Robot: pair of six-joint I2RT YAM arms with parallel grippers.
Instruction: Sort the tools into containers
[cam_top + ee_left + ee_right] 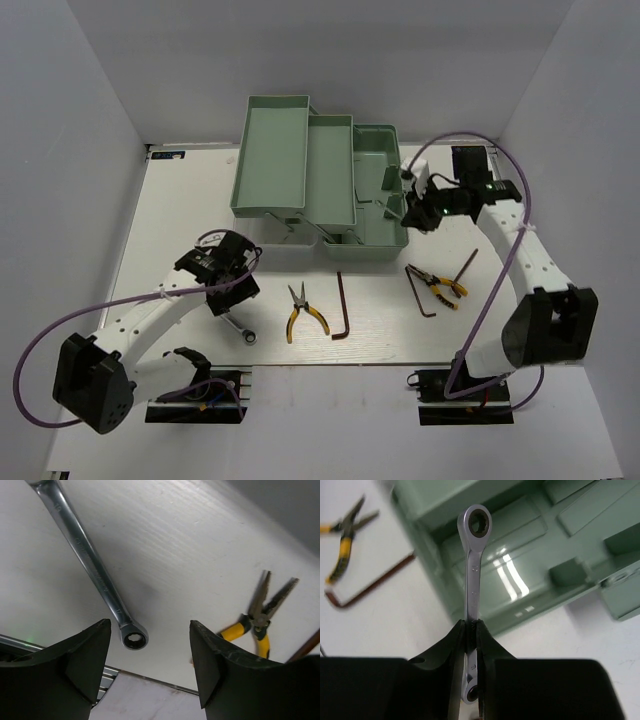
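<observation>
The middle of the handle (227, 316) (93, 568) of the silver wrench, which lies on the table beside the yellow-handled pliers, is next for my left gripper to close on.
My left gripper (149, 627) is open just above the table, its jaws wide apart with nothing in them. A silver wrench (95, 565) lies flat on the table below, its ring end showing between the fingers; in the top view this wrench (240, 330) pokes out under the left gripper (232, 298). My right gripper (472, 625) is shut on a second silver wrench (474, 570), held out over the mint-green toolbox bin (530, 555). From above, the right gripper (412, 198) hovers at the toolbox's (300, 170) right end.
One pair of yellow-handled pliers (303, 315) and a dark hex key (341, 305) lie in the middle front. A second pair of pliers (440, 285) and another hex key (420, 292) lie to the right. The toolbox trays (272, 150) stand fanned open at the back.
</observation>
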